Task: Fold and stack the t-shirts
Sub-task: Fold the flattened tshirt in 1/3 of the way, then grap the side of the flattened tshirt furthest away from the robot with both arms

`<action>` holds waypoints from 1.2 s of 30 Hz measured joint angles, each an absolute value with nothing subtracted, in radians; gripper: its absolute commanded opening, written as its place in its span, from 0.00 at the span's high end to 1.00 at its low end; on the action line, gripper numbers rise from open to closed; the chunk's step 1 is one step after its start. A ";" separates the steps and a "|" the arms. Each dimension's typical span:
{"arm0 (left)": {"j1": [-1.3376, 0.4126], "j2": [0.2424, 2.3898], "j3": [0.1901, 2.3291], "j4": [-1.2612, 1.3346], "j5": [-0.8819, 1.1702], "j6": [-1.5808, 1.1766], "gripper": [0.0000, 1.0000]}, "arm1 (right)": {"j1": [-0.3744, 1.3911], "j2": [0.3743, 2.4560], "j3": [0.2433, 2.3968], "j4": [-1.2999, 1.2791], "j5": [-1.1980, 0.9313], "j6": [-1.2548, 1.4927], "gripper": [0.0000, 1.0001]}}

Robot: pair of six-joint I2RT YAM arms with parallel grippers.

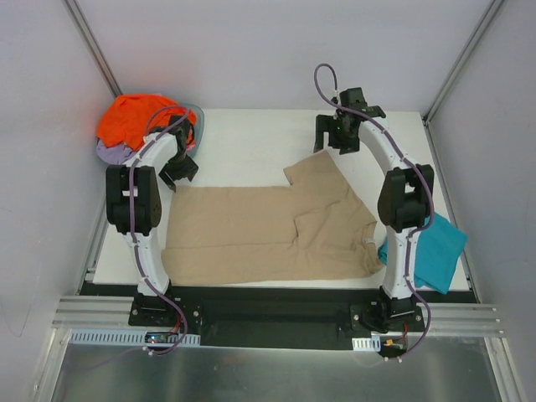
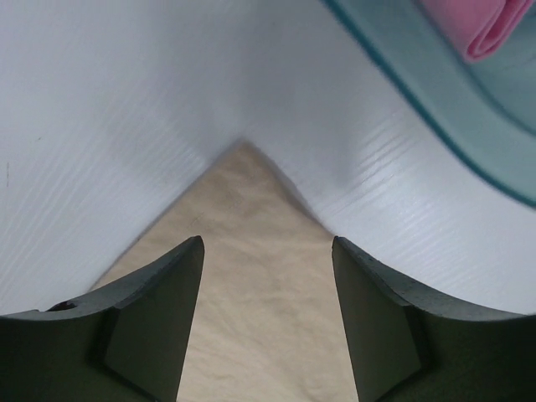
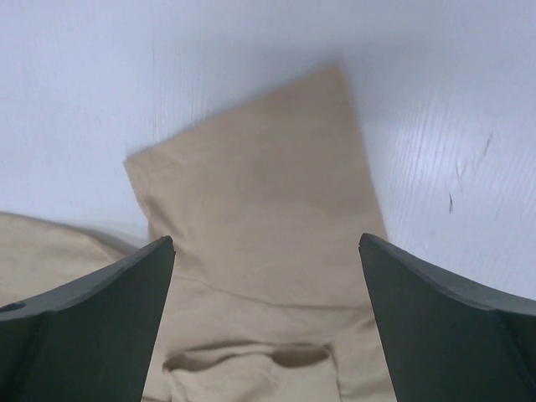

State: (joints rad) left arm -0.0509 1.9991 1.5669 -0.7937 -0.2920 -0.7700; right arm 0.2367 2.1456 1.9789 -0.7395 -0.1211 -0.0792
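Note:
The robot's right gripper needs to next move to the sleeve end point(image 1: 317, 159) point(image 3: 295, 110) of the tan t-shirt, near the far corner of that sleeve, and close there.
The tan t-shirt point(image 1: 268, 230) lies spread flat on the white table, one sleeve point(image 1: 314, 172) pointing to the far side. My left gripper point(image 1: 177, 172) hangs low over its far left corner point(image 2: 251, 276). Its jaws stand apart on either side of that corner, and the cloth lies flat between the fingers point(image 2: 159, 310). My right gripper point(image 1: 339, 134) is wide open just beyond the sleeve point(image 3: 260, 209), holding nothing. An orange t-shirt point(image 1: 134, 117) sits on a lavender one point(image 1: 109, 151) in the basin. The teal t-shirt point(image 1: 435, 251) lies at the right edge.
The teal-grey basin point(image 2: 452, 92) stands at the far left corner, close to my left gripper, with cloth point(image 2: 481, 25) hanging over its rim. White walls enclose the table on three sides. The right arm's upright link stands over the teal t-shirt.

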 measured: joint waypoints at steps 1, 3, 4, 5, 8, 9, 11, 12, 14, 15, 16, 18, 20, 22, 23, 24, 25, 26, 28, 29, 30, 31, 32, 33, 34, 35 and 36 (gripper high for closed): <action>-0.051 2.018 1.585 -0.798 -0.295 -0.771 0.38 | 0.236 2.172 2.006 -0.732 -0.129 -0.084 0.03; -0.051 2.057 1.622 -0.803 -0.298 -0.774 0.39 | 0.236 2.232 2.070 -0.712 -0.145 -0.087 0.03; -0.050 2.076 1.639 -0.806 -0.299 -0.775 0.40 | 0.235 2.259 2.102 -0.704 -0.150 -0.087 0.03; -0.050 2.091 1.651 -0.808 -0.300 -0.778 0.41 | 0.234 2.288 2.131 -0.690 -0.154 -0.085 0.03; -0.050 2.123 1.676 -0.825 -0.306 -0.786 0.41 | 0.232 2.352 2.169 -0.646 -0.166 -0.070 0.03; -0.050 2.133 1.682 -0.830 -0.311 -0.791 0.41 | 0.231 2.371 2.174 -0.633 -0.169 -0.060 0.03; -0.046 2.147 1.687 -0.846 -0.319 -0.798 0.41 | 0.228 2.410 2.187 -0.617 -0.173 -0.043 0.03; -0.046 2.149 1.687 -0.854 -0.321 -0.801 0.41 | 0.226 2.431 2.194 -0.613 -0.173 -0.033 0.03; -0.044 2.152 1.689 -0.871 -0.327 -0.805 0.41 | 0.222 2.464 2.202 -0.609 -0.171 -0.015 0.03; -0.044 2.153 1.689 -0.877 -0.331 -0.809 0.41 | 0.221 2.477 2.205 -0.609 -0.170 -0.007 0.03; -0.044 2.154 1.690 -0.881 -0.336 -0.812 0.41 | 0.220 2.481 2.210 -0.607 -0.169 -0.001 0.03; -0.044 2.159 1.694 -0.891 -0.346 -0.820 0.43 | 0.219 2.481 2.221 -0.607 -0.165 0.003 0.03; -0.044 2.164 1.699 -0.898 -0.347 -0.820 0.46 | 0.218 2.482 2.224 -0.612 -0.158 0.004 0.03; -0.044 2.173 1.709 -0.904 -0.345 -0.820 0.51 | 0.218 2.486 2.224 -0.627 -0.154 0.004 0.03; -0.044 2.175 1.712 -0.903 -0.345 -0.820 0.53 | 0.217 2.491 2.229 -0.637 -0.154 0.003 0.03; -0.044 2.176 1.713 -0.902 -0.343 -0.821 0.55 | 0.217 2.493 2.235 -0.642 -0.155 0.003 0.03; -0.044 2.177 1.713 -0.902 -0.342 -0.822 0.59 | 0.217 2.497 2.240 -0.648 -0.159 0.002 0.03; -0.044 2.179 1.713 -0.904 -0.342 -0.822 0.62 | 0.217 2.497 2.241 -0.650 -0.163 0.002 0.02; -0.044 2.179 1.713 -0.903 -0.341 -0.823 0.72 | 0.217 2.498 2.244 -0.655 -0.175 -0.002 0.03; -0.044 2.180 1.713 -0.903 -0.340 -0.823 0.76 | 0.217 2.498 2.244 -0.657 -0.183 -0.005 0.09; -0.044 2.181 1.713 -0.902 -0.337 -0.825 0.80 | 0.216 2.498 2.245 -0.659 -0.192 -0.010 0.13; -0.044 2.183 1.713 -0.904 -0.334 -0.825 0.84 | 0.216 2.498 2.246 -0.662 -0.201 -0.016 0.16; -0.044 2.183 1.713 -0.903 -0.329 -0.825 0.90 | 0.216 2.498 2.246 -0.665 -0.207 -0.021 0.23; -0.044 2.183 1.713 -0.903 -0.323 -0.824 0.94 | 0.216 2.498 2.246 -0.669 -0.215 -0.025 0.28; -0.044 2.184 1.713 -0.902 -0.318 -0.825 0.97 | 0.216 2.498 2.246 -0.674 -0.222 -0.031 0.33; -0.044 2.184 1.713 -0.903 -0.315 -0.825 1.00 | 0.216 2.498 2.245 -0.682 -0.228 -0.036 0.44; -0.044 2.184 1.712 -0.902 -0.313 -0.824 1.00 | 0.216 2.499 2.245 -0.689 -0.232 -0.041 0.50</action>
State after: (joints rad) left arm -0.0437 2.1841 1.7123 -0.9016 -0.3126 -0.8242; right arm 0.2165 2.4989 2.2452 -0.6891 -0.2321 -0.0406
